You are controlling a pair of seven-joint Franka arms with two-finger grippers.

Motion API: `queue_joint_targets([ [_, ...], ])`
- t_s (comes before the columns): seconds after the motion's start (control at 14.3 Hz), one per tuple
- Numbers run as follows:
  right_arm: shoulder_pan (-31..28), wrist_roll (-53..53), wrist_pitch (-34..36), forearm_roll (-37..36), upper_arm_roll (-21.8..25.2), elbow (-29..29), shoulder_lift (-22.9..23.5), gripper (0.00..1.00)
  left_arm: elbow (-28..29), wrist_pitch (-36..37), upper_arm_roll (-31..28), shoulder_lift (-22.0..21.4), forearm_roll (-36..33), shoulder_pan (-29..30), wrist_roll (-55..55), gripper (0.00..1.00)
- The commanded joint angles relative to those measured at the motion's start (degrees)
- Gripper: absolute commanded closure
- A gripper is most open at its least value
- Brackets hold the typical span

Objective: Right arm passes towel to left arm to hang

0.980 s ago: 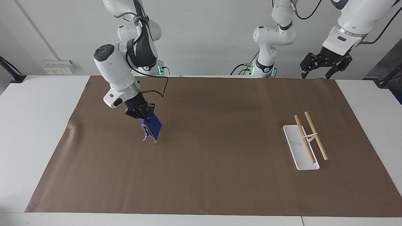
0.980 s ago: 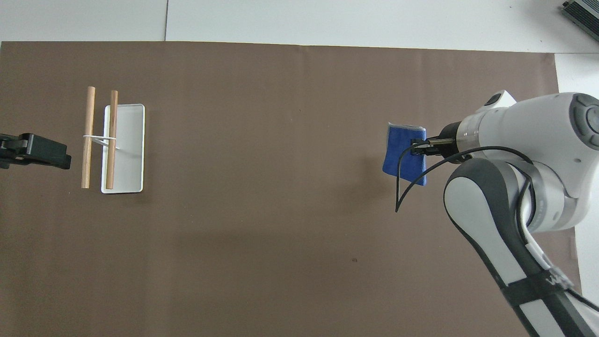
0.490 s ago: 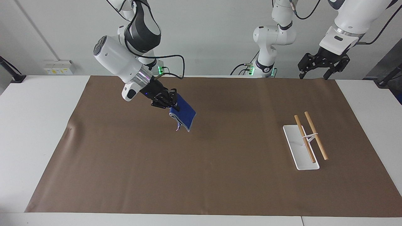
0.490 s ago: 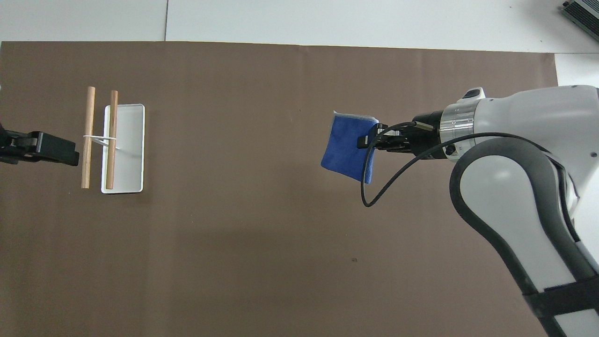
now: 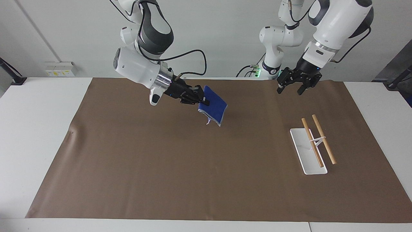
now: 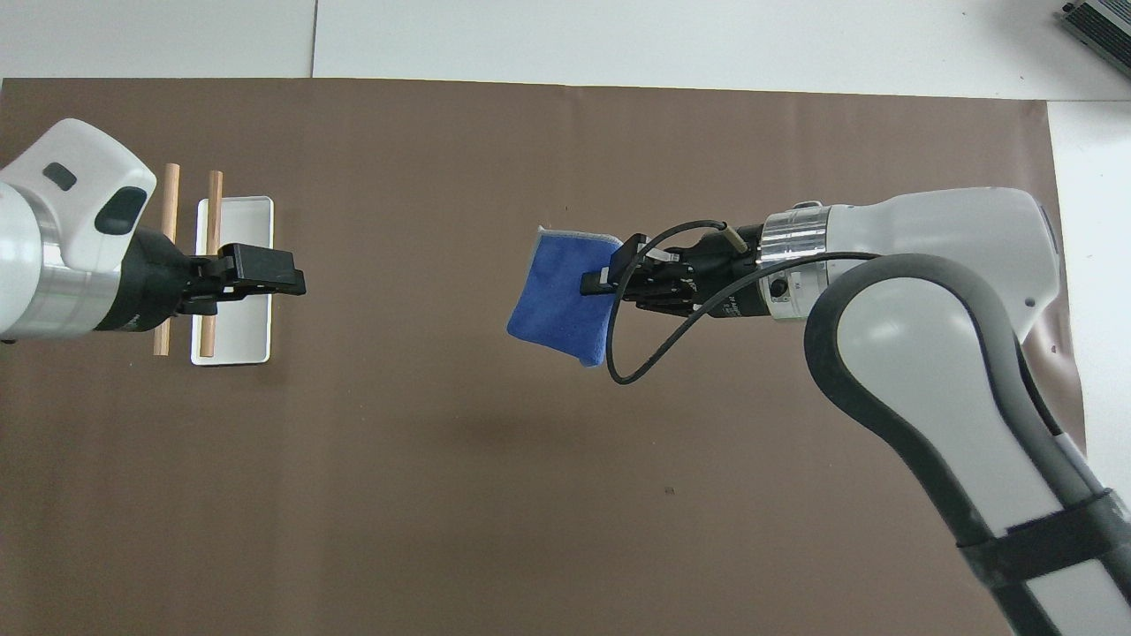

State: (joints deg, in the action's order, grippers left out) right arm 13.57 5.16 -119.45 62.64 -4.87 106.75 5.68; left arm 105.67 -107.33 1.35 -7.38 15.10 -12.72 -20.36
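Observation:
My left gripper should grip the blue towel's loose edge [image 6: 516, 319], opposite my right gripper, near the corner closest to the hanging rack.
My right gripper [image 5: 202, 97] [image 6: 596, 281] is shut on the upper edge of the blue towel [image 5: 213, 109] [image 6: 563, 296] and holds it in the air over the middle of the brown mat. The towel hangs tilted, with its pale grey trim showing. My left gripper [image 5: 289, 87] [image 6: 287, 276] is open and empty, raised over the mat near the hanging rack, its fingers pointing toward the towel. A wide gap separates the two grippers.
The hanging rack has a white base [image 5: 307, 153] [image 6: 232, 278] and two wooden rods [image 5: 323, 143] [image 6: 165, 258], standing at the left arm's end of the mat. The brown mat [image 5: 206, 180] covers most of the white table.
My right gripper has carried the towel higher and toward the left arm's end, swinging it out sideways. My left gripper has come down and inward from the table's end toward the rack.

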Motion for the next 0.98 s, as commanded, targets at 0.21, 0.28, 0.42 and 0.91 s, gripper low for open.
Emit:
queue_joint_targets([
  [0.21, 1.6, 0.1, -0.3, 7.7, -0.4, 0.7, 0.6, 1.00, 10.4, -10.3, -0.7, -3.4, 7.9, -7.5, -24.7, 0.00],
  [0.28, 1.7, 0.0, -0.3, 7.7, -0.4, 0.7, 0.6, 1.00, 11.6, -12.0, -0.7, -3.6, 9.1, -8.6, -30.6, 0.00],
  [0.42, 1.8, -1.4, -0.3, 7.3, -0.4, 0.7, 0.6, 1.00, 14.3, -18.1, -0.7, -4.0, 12.2, -11.3, -37.0, 0.00],
  [0.91, 1.8, -2.1, -0.1, 5.5, -0.4, 0.7, 0.6, 1.00, 21.8, -35.3, -0.7, -4.0, 15.1, -19.2, -57.1, 0.00],
])
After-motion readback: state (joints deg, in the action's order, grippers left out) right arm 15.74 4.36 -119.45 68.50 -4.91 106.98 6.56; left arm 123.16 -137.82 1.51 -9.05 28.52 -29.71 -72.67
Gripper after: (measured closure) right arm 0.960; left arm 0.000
